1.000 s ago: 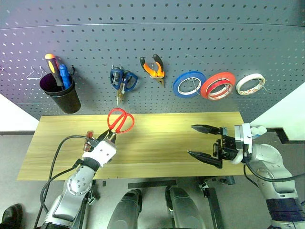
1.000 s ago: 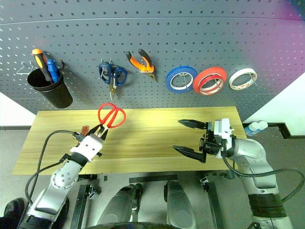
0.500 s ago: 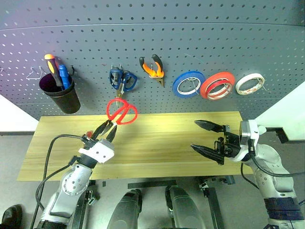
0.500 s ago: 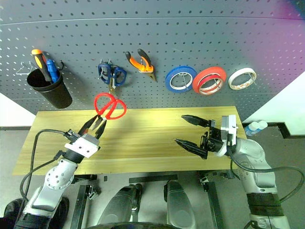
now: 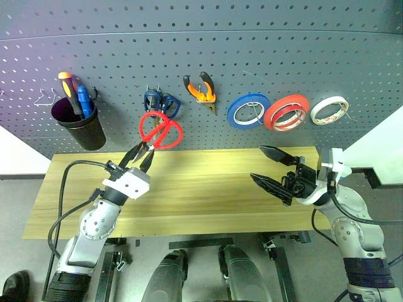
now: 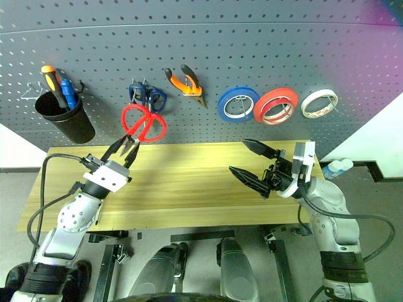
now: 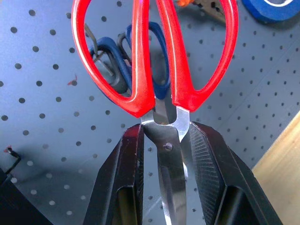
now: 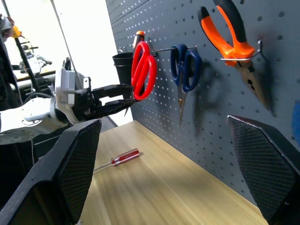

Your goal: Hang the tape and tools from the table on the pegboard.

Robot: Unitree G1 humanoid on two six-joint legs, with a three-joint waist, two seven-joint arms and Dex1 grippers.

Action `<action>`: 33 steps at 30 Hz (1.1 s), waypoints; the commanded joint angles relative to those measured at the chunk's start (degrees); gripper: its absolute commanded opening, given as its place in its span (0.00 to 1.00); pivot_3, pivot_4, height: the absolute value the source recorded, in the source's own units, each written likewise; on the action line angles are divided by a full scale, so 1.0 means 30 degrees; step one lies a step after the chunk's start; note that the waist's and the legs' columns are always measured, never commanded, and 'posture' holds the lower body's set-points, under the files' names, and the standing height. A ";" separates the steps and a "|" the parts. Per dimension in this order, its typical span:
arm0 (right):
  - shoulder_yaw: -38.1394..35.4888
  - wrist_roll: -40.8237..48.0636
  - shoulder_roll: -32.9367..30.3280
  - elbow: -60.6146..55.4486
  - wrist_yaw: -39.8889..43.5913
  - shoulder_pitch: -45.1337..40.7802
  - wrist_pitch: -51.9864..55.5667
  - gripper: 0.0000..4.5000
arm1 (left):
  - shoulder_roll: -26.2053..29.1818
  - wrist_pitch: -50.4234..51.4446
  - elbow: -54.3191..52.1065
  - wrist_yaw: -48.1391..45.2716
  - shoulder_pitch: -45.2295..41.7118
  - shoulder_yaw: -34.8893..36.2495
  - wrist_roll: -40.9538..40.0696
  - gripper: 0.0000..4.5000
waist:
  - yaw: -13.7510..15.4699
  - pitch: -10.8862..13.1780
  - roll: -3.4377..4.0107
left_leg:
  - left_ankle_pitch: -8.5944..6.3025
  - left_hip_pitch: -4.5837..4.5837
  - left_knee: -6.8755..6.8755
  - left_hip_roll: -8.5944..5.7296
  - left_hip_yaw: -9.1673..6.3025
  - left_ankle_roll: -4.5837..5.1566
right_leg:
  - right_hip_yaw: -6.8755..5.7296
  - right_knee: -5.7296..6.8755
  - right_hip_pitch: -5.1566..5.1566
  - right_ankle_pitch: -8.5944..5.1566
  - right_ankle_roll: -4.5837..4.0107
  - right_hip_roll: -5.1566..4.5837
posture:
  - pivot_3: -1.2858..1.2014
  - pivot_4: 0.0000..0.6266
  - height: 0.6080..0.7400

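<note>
The robot's left gripper needs to release the red-handled scissors on the pegboard hooks [image 5: 154, 119] [image 7: 140, 93], in front of the blue-handled scissors. The red-handled scissors are held in front of the pegboard now.
My left gripper [image 5: 142, 156] is shut on the steel blades of the red-handled scissors [image 5: 161, 131] and holds them handles-up in front of the pegboard [image 5: 252, 50], just below the blue scissors. The left wrist view shows its fingers [image 7: 129, 168] clamping the blades, with the red handles [image 7: 140, 61] against the board. My right gripper [image 5: 257, 163] hovers open and holds nothing, over the right part of the table [image 5: 208, 195]. The red-handled screwdriver [image 8: 117, 159] lies on the table. The orange-and-black pliers [image 5: 203, 90] and the red tape [image 5: 288, 112] hang on the pegboard.
Blue-handled scissors [image 5: 161, 104], a blue tape roll [image 5: 249, 110] and a white tape roll [image 5: 330, 110] hang on the board. A black cup [image 5: 80, 124] at its left holds an orange and a blue screwdriver. A bare metal hook [image 5: 44, 97] sits left of the cup.
My left gripper has lifted the red scissors from just above the table up to the pegboard, tilting them upward. The right gripper has risen a little and turned, still open.
</note>
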 commanded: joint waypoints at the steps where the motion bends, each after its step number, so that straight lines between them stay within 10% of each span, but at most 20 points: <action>1: -0.0130 -0.0127 0.0078 -0.1011 -0.0311 0.0036 -0.0207 1.00 | -0.0202 0.0183 -0.0079 0.0080 -0.0305 0.0318 -0.0280 0.25 | -0.0007 -0.0002 0.0001 | 0.0000 0.0000 0.0000 0.0000 -0.0001 0.0000 | 0.0000 0.0002 0.0000 0.0000 0.0000 0.0000 | 0.47 0.35 1.00; 26: 0.0068 -0.0470 0.0089 -0.0561 0.0023 0.0175 -0.0152 1.00 | -0.1434 0.2715 0.2970 0.0250 -0.3275 -0.0025 -0.0239 0.25 | -0.0012 -0.0010 0.0000 | 0.0001 0.0002 0.0038 -0.0004 0.0006 0.0000 | 0.0000 0.0045 -0.0005 0.0004 0.0005 0.0004 | 0.46 0.35 1.00; 33: -0.0002 -0.0573 0.0074 -0.0509 0.0149 0.0339 -0.0244 1.00 | -0.1687 0.3293 0.3844 0.0228 -0.3637 0.0007 -0.0615 0.76 | -0.0073 -0.0017 0.0001 | 0.0000 0.0004 0.0039 -0.0006 0.0015 0.0001 | 0.0006 0.0059 -0.0016 0.0005 0.0007 0.0005 | 0.46 0.35 1.00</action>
